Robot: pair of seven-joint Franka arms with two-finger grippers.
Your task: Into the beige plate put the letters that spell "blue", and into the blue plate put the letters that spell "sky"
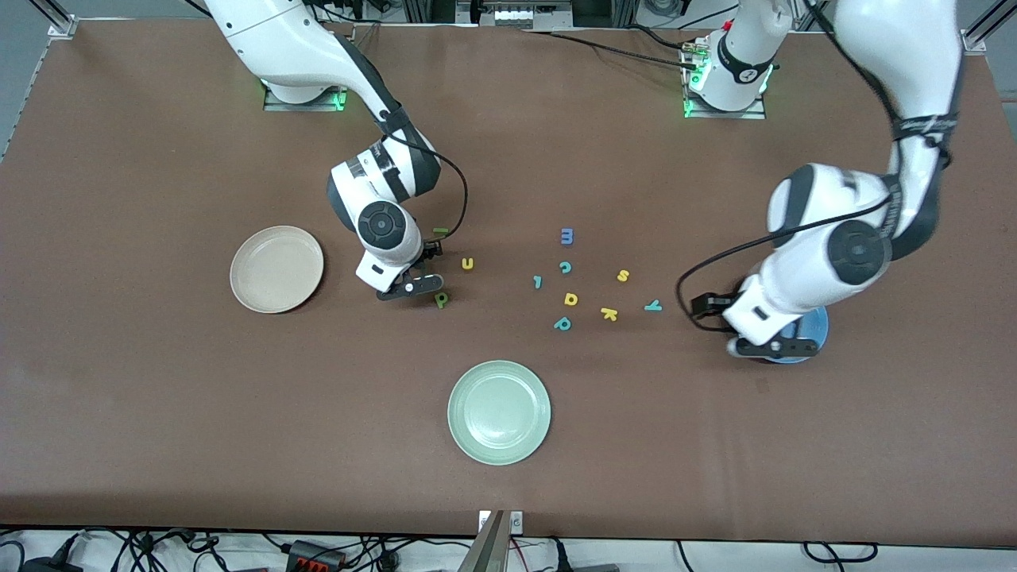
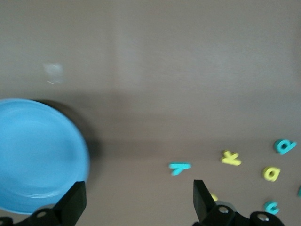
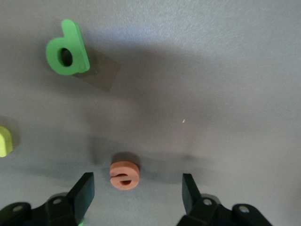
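Next, I move my left gripper to the yellow k's straight side (image 1: 609, 311) (image 2: 231, 161), between the yellow a and the teal y, and close it there.
The orange e (image 3: 124, 175) lies on the table between the fingers of my right gripper (image 3: 137, 186), which is open and touches it on neither side. In the front view that gripper (image 1: 409, 287) is low over the table beside the beige plate (image 1: 276, 268) and hides the e. The dark green d (image 1: 441, 299), yellow u (image 1: 468, 263) and green l (image 1: 439, 231) lie close by. My left gripper (image 1: 775, 347) hangs open and empty over the blue plate's (image 1: 816, 324) edge. The yellow s (image 1: 624, 276), yellow k (image 1: 609, 313) and teal y (image 1: 653, 305) lie beside that plate.
A pale green plate (image 1: 499, 411) sits nearest the front camera. Mid-table lie a blue m (image 1: 567, 235), teal c (image 1: 565, 268), small teal l (image 1: 538, 281), yellow a and teal p (image 1: 562, 323).
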